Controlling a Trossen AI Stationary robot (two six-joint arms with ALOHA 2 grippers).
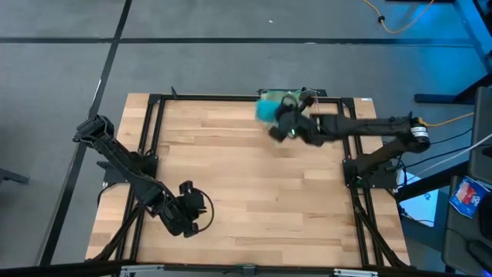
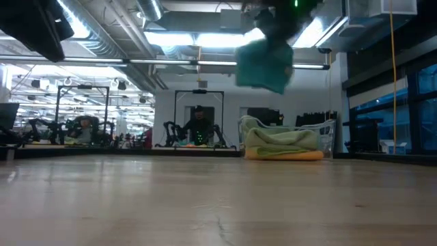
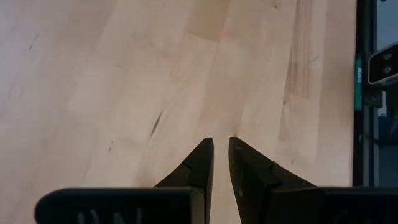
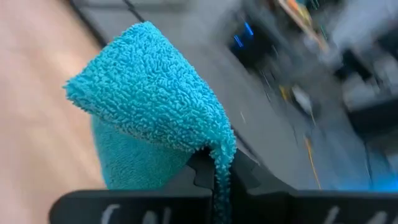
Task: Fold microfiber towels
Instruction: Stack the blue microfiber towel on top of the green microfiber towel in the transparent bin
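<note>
My right gripper is going to release the teal towel on the piled towels in the clear bin (image 1: pixel 286 114).
A teal microfiber towel (image 1: pixel 267 110) hangs in the air over the table's far middle, with my right gripper (image 1: pixel 283 123) shut on it. In the low view the towel (image 2: pixel 265 65) droops in a bunch well above the tabletop. Sage, lime and orange towels (image 2: pixel 281 142) lie piled in a clear bin (image 2: pixel 326 130) at the far edge. My left gripper (image 1: pixel 192 211) hovers over the near left of the table. Its fingers (image 3: pixel 205 163) stand a narrow gap apart with nothing between them. My right gripper pinches a bunched edge of the teal towel (image 4: pixel 221 152) between its two fingers. The rest of the cloth (image 4: pixel 149 106) bulges out beyond the fingertips. The towel is lifted clear of the table and hangs slack below the gripper (image 2: pixel 273 17).
The clear bin (image 1: pixel 298 95) stands at the table's far edge, just behind my right gripper. Bare wooden tabletop (image 1: pixel 254 185) stretches between the two arms. A black frame (image 1: pixel 154 131) borders the table's left and right sides.
</note>
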